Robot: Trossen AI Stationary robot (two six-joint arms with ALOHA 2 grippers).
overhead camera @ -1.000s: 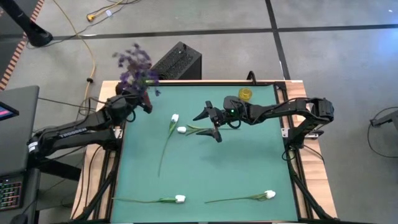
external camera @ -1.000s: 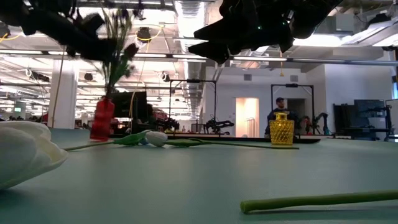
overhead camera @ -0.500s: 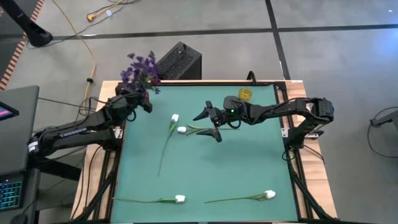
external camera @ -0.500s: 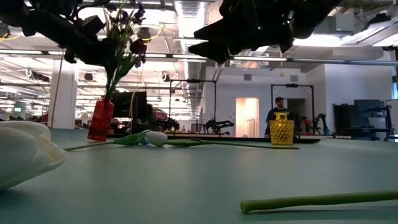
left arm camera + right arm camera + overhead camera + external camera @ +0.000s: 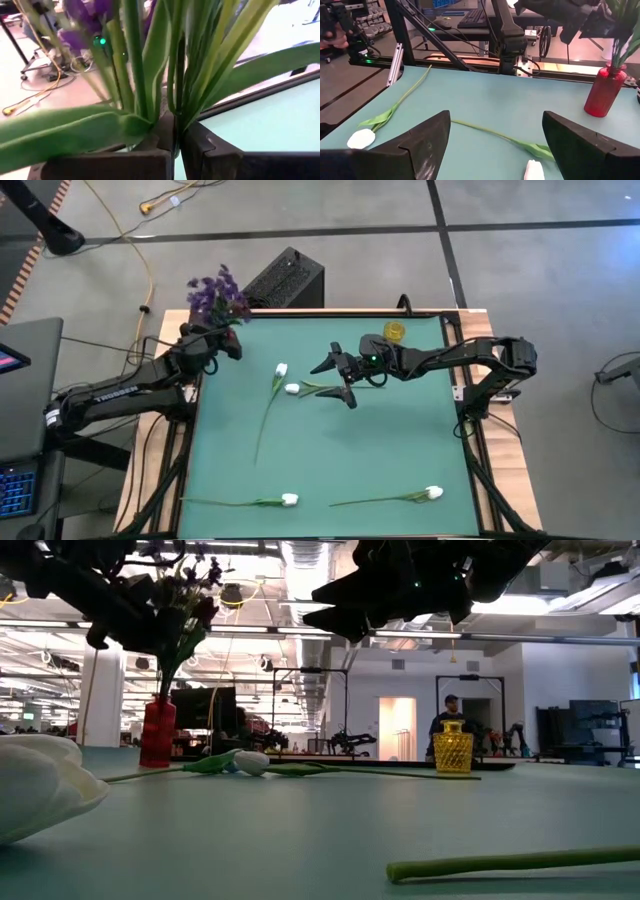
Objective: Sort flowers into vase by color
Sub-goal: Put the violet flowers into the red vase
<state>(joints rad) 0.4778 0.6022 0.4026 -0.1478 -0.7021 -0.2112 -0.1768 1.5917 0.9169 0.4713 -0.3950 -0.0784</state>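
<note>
My left gripper needs to let go of the purple flowers in the red vase at the table's far corner (image 5: 226, 323) near the black box.
My left gripper (image 5: 213, 346) is at the table's far left corner, shut on a bunch of purple flowers (image 5: 214, 290). The bunch's stems (image 5: 170, 665) run down into a red vase (image 5: 157, 732) that stands on the table; the right wrist view shows the red vase (image 5: 605, 93) too. My right gripper (image 5: 336, 383) hovers open over the middle of the table, above two white tulips (image 5: 281, 369) (image 5: 291, 389) that lie flat. Two more white tulips (image 5: 289, 500) (image 5: 433, 493) lie along the near edge. A yellow vase (image 5: 395, 331) stands at the far edge. My left gripper pinches several green stems (image 5: 176, 107) of the purple bunch together between its two fingers (image 5: 125, 162), below the blooms and among the leaves. The fingers lie across the stems. The bunch stands nearly upright, blooms above the fingers, lower stem ends inside the red vase.
A black box (image 5: 285, 278) sits on the floor just beyond the far left corner. Cables run over the floor to the left. The green mat between the middle tulips and the near-edge tulips is bare. A person (image 5: 450, 712) stands far off in the room.
My left gripper has come down and shifted slightly toward the table's left edge, still shut on the purple bunch. The blooms have dropped lower, the stems have gone deeper into the red vase. The vase leaned a moment ago and now stands upright.
</note>
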